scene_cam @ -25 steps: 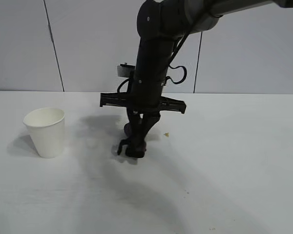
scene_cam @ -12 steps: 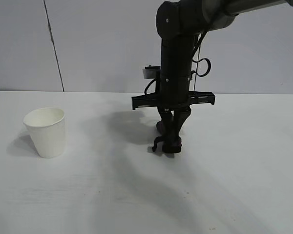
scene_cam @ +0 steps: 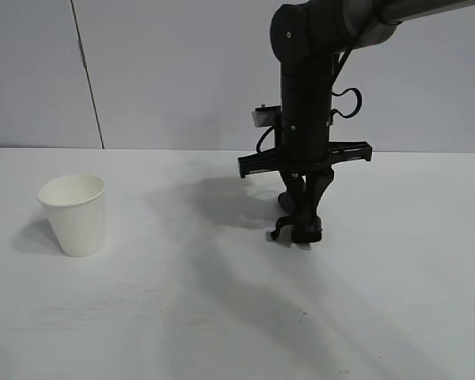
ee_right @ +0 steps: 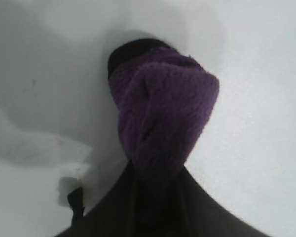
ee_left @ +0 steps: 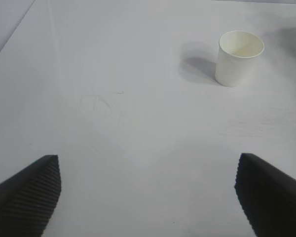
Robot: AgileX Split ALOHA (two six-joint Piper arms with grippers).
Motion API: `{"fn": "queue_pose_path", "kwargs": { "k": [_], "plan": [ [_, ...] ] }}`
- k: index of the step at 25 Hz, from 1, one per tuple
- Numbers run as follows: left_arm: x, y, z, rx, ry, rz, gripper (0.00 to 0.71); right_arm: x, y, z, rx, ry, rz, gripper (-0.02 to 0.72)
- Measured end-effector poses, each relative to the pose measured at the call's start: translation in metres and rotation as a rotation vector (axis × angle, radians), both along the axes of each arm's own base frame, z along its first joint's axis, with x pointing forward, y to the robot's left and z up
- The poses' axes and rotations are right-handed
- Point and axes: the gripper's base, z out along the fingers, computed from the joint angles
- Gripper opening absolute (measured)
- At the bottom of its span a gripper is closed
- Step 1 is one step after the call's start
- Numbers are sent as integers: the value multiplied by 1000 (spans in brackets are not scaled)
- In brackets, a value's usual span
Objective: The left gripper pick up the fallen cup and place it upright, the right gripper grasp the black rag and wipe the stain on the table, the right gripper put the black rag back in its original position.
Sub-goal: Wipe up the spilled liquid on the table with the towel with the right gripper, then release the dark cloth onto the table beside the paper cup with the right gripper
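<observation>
The robot's right gripper needs to put the black rag down on the bare table [scene_cam: 244, 228] between itself and the white paper cup, closer to the gripper.
The white paper cup [scene_cam: 74, 214] stands upright on the table [scene_cam: 142, 317] at the left; the left wrist view shows the cup [ee_left: 238, 58] far from my left gripper [ee_left: 148, 197]. That gripper is open, with only bare table between its fingers [ee_left: 24, 192]. My right gripper [scene_cam: 302, 223] points straight down at the table's middle right, shut on the purple rag [scene_cam: 305, 233]. In the right wrist view the rag's purple part [ee_right: 163, 108] bulges past the gripper [ee_right: 155, 177] and presses on the table, its black cord [ee_right: 76, 202] dangling. The stain is hidden or out of view.
A grey panelled wall [scene_cam: 142, 71] rises behind the table's far edge. The right arm's column [scene_cam: 305, 119] stands over the table's middle right and casts a shadow on it. The left arm does not show in the exterior view.
My right gripper has slid to the right along the table with the rag, staying low and shut. The cup and the left gripper have not moved.
</observation>
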Motion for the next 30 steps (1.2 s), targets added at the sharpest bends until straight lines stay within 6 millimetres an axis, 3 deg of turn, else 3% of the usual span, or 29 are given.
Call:
{"fn": "queue_pose_path", "kwargs": {
  "k": [9, 16, 24, 27, 30],
  "plan": [
    [0, 0, 0, 0, 0, 0, 688, -6, 22, 0, 226, 63, -42, 92],
    [0, 0, 0, 0, 0, 0, 688, -11, 36, 1, 251, 55, -19, 92],
    [0, 0, 0, 0, 0, 0, 688, -12, 39, 1, 250, 52, 21, 92],
    [0, 0, 0, 0, 0, 0, 688, -12, 40, 1, 257, 55, 45, 174],
    [0, 0, 0, 0, 0, 0, 688, -12, 40, 1, 264, 54, 47, 384]
  ]
}}
